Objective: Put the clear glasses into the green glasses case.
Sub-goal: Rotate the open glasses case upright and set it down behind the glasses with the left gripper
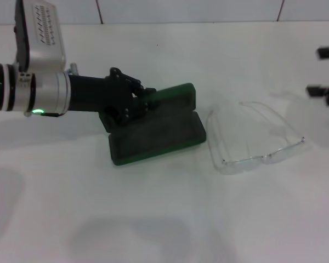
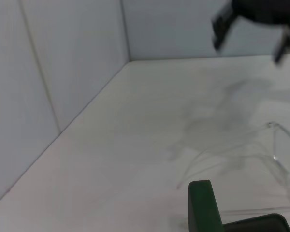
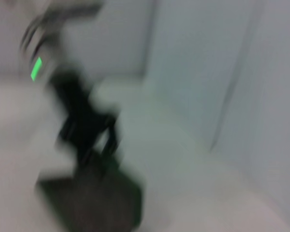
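I should next move my right gripper over to the clear glasses and close it on the glasses' bridge [image 1: 266, 158], between the two lenses.
The green glasses case [image 1: 156, 134] is held open by my left gripper just above the middle of the table, its lid [image 1: 172, 97] tilted up at the back. My left gripper [image 1: 144, 99] is at the lid's left end, right against it. The clear glasses [image 1: 256, 139] rest on the table just right of the case, arms pointing away from me. At the far right edge my right gripper [image 1: 324, 71] hovers open and empty, beyond the glasses. The left wrist view shows a corner of the case [image 2: 203, 205], the glasses [image 2: 275, 150] and the right gripper [image 2: 253, 36]. The right wrist view is blurred: the left gripper [image 3: 89, 137] above the case [image 3: 96, 203].
The white table [image 1: 153, 219] stretches bare toward me. A pale wall [image 1: 181, 10] runs along its back edge, and a side wall [image 2: 48, 87] stands at its left.
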{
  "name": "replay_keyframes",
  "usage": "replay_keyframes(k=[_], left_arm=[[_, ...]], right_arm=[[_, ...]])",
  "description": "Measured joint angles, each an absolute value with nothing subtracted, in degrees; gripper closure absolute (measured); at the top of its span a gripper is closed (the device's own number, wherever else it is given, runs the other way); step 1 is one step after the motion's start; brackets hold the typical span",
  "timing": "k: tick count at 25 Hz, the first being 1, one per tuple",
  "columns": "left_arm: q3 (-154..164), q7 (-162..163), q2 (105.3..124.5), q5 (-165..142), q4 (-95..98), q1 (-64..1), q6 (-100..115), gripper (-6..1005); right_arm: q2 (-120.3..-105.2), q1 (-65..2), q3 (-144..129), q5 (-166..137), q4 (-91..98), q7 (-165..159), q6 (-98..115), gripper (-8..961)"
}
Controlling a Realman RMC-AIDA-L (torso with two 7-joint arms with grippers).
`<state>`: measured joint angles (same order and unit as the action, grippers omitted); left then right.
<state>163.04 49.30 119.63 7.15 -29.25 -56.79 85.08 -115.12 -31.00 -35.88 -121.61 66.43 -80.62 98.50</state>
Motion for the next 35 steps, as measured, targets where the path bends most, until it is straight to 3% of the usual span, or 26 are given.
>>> replay_keyframes(k=[10,34,35], left_arm=[[163.04,44.71,119.63,7.73,-27.39,-56.46,84.96,796],[162.98,40.1,119.63,8.06,-24.92,-57.29,83.99,791],[162.96,40.09,119.63,8.66,-24.96,-57.29,84.07,745]], right_arm=[[-115.29,-23.5,-26.93,-106.12,56.35,-71.58,102.68,110],[-115.29,-24.19,-35.3,-110.44,55.68,-70.62,101.2,110],[-115.31,-24.31,-35.83,-110.79,55.69,-70.66,100.89,110]])
